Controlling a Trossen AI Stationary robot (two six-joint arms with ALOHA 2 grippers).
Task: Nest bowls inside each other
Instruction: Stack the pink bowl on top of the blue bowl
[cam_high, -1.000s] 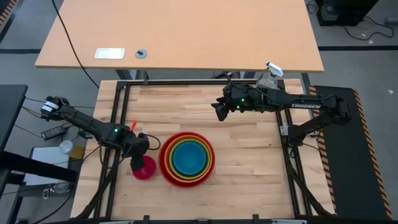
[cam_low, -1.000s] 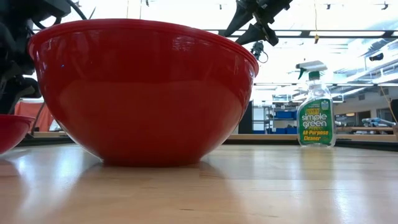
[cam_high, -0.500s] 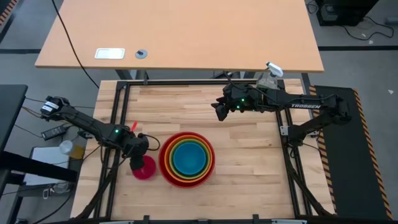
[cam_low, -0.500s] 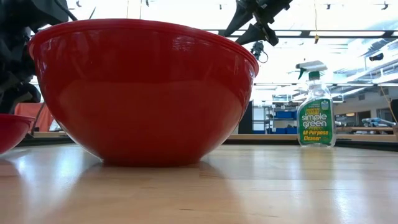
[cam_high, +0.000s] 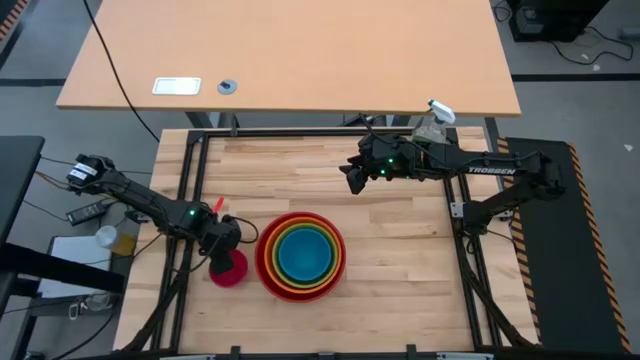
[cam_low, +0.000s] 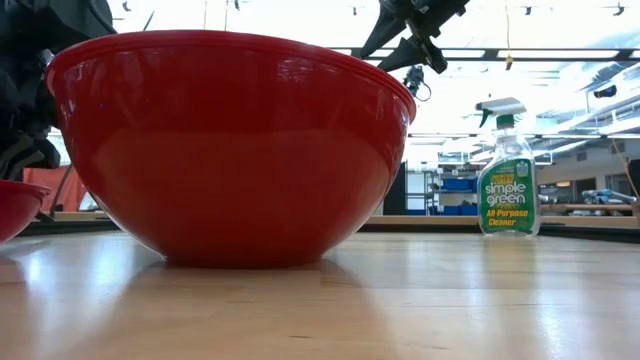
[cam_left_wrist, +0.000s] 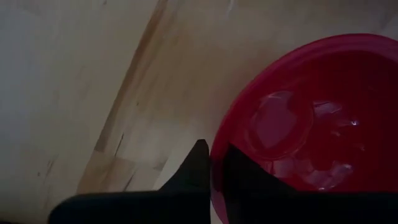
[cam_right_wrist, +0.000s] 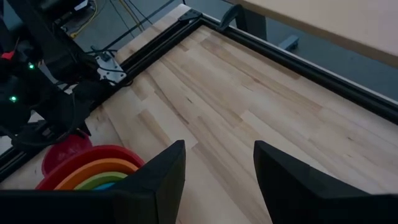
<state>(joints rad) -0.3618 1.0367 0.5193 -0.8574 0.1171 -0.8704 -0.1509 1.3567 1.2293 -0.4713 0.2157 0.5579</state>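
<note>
Next, I release the pink bowl from my left gripper inside the blue bowl (cam_high: 305, 259), at the center of the nested stack.
The small pink bowl (cam_high: 231, 270) stands on its base on the wooden table (cam_high: 400, 260), left of the nested stack. In that stack the red bowl (cam_high: 266, 262) holds the orange (cam_high: 333, 275), the lime green (cam_high: 277, 240) and the blue bowl (cam_high: 303, 257). My left gripper (cam_high: 222, 247) points down at the pink bowl's far left rim and is shut on it. My right gripper (cam_high: 352, 178) hangs open, high over the table's far right part, with nothing between its fingers. My left gripper pinches the pink bowl's rim (cam_left_wrist: 216, 163) between its two fingers, one finger (cam_left_wrist: 198, 169) outside the wall and the other (cam_left_wrist: 245, 182) inside the bowl. The fingers come from above, pointing steeply down. The bowl stays upright on the table.
A clear spray bottle (cam_low: 508, 175) with a green label stands at the table's far right corner. A black frame (cam_high: 190, 180) runs round the table. Bare wood lies right of the stack and across the table's far half.
My left gripper has shut on the pink bowl's rim; its fingers stood apart a second ago.
</note>
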